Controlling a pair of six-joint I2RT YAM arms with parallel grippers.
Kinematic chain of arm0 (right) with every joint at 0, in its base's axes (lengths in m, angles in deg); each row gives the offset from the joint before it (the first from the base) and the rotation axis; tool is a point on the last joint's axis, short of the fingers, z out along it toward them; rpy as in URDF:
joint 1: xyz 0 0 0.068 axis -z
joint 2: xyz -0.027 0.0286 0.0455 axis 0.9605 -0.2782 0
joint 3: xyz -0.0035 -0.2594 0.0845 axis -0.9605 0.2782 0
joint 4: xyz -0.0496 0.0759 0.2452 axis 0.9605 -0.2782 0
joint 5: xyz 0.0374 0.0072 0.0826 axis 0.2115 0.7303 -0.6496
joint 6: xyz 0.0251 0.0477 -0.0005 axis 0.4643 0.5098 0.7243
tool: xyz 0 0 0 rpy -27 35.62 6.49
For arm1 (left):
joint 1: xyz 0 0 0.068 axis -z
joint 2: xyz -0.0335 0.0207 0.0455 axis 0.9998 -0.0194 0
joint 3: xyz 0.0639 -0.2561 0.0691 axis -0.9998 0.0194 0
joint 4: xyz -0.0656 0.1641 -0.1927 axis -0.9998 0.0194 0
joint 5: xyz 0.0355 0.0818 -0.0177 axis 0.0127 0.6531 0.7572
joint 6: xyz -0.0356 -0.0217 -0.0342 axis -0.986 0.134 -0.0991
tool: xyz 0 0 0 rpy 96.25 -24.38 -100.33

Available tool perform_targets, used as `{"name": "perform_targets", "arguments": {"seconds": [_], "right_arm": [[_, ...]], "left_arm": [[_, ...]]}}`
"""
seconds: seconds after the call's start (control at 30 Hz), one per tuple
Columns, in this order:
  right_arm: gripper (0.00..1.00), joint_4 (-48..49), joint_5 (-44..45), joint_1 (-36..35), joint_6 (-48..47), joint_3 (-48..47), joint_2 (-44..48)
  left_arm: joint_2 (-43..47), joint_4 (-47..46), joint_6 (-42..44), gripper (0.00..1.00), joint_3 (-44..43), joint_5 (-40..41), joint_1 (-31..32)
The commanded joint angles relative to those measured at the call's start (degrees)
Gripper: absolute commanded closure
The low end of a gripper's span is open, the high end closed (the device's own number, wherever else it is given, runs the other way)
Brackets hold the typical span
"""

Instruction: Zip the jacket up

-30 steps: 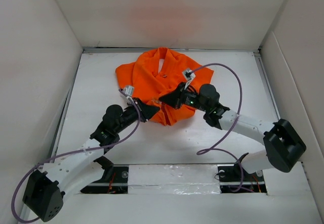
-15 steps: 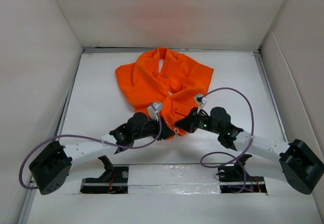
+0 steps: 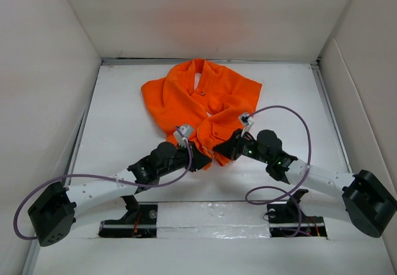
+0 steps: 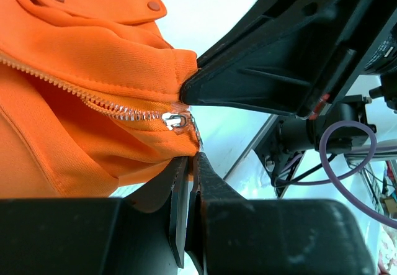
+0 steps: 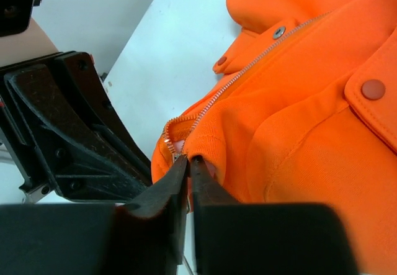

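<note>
I am pinching the hem beside the slider with my right gripper, so next I open it and take the pull tab (image 4: 196, 131) while my left gripper keeps the hem corner still.
The orange jacket (image 3: 197, 98) lies on the white table (image 3: 118, 107), collar at the far side, its bottom hem drawn toward me. My left gripper (image 3: 201, 162) and right gripper (image 3: 218, 153) meet at that hem. In the left wrist view the left gripper (image 4: 192, 158) is shut on the hem corner of the jacket (image 4: 74, 58), just below the silvery zipper slider (image 4: 173, 121). The right gripper's black finger (image 4: 260, 79) touches the fabric just above the slider. In the right wrist view the right gripper (image 5: 188, 159) is shut on the jacket's (image 5: 310, 101) hem beside the zipper teeth (image 5: 248, 70).
White walls (image 3: 43, 70) box in the table on three sides. Purple cables (image 3: 291, 120) loop off both wrists. The arm bases (image 3: 130, 216) sit at the near edge. The left gripper's body (image 5: 68, 132) fills the left of the right wrist view.
Both grippers have moved toward the near edge and closer together, drawing the jacket's bottom hem with them. Over the last half second the left arm shifted only slightly.
</note>
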Motion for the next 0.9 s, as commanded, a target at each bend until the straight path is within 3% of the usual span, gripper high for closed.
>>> {"name": "perform_targets", "arguments": {"seconds": [0.0, 0.2, 0.27, 0.37, 0.4, 0.5, 0.53, 0.6, 0.63, 0.67, 0.7, 0.77, 0.83, 0.87], "right_arm": [[0.84, 3.53, 1.96, 0.91, -1.73, -2.69, 1.07], [0.31, -12.54, -3.07, 0.29, -4.80, 1.61, 13.17], [0.25, -18.24, -3.59, 0.29, -5.07, 2.50, 16.79], [0.26, -20.99, -5.08, -0.23, -4.28, 4.44, 21.90], [0.39, -21.35, -5.35, -0.93, -3.93, 4.70, 22.78], [0.56, -21.27, -6.84, -1.63, -3.58, 4.97, 23.75], [0.72, -20.92, -7.28, -1.64, -3.49, 5.05, 23.58], [0.79, -19.16, -8.77, -2.26, -3.22, 5.23, 22.35], [0.89, -18.02, -9.39, -2.95, -3.05, 5.49, 21.82], [0.90, -15.40, -11.05, -3.65, -2.79, 6.19, 20.95], [0.89, -14.24, -11.41, -4.18, -1.91, 6.54, 20.50], [0.68, -12.31, -10.89, -5.58, -1.38, 7.07, 19.71], [0.38, -10.64, -10.45, -6.29, -0.85, 8.13, 18.22], [0.36, -8.98, -10.36, -6.30, -0.76, 8.39, 17.61]], "left_arm": [[1.21, 3.31, -1.19, 1.00, 1.09, -5.45, 1.62], [2.62, 6.21, -1.10, 1.00, 1.44, -5.54, 1.62], [2.62, 6.48, -1.10, 1.00, 1.44, -5.54, 1.62], [2.27, 6.13, -1.19, 1.00, 1.09, -5.63, 1.62], [1.92, 6.04, -1.36, 1.00, 1.00, -5.89, 1.62], [1.66, 5.07, -1.63, 1.00, 1.08, -6.25, 1.62], [1.74, 4.72, -1.80, 1.00, 1.08, -6.33, 1.62], [1.83, 4.28, -2.07, 1.00, 1.17, -6.51, 1.62], [1.92, 4.10, -2.24, 1.00, 1.17, -6.51, 1.62], [2.09, 4.02, -2.24, 1.00, 1.26, -6.51, 1.62], [2.27, 4.01, -2.33, 1.00, 1.26, -6.42, 1.62], [2.45, 4.01, -2.51, 1.00, 1.35, -6.51, 1.62], [2.88, 3.93, -2.51, 1.00, 1.26, -6.51, 1.62], [2.97, 4.01, -2.51, 1.00, 1.26, -6.51, 1.62]]}}
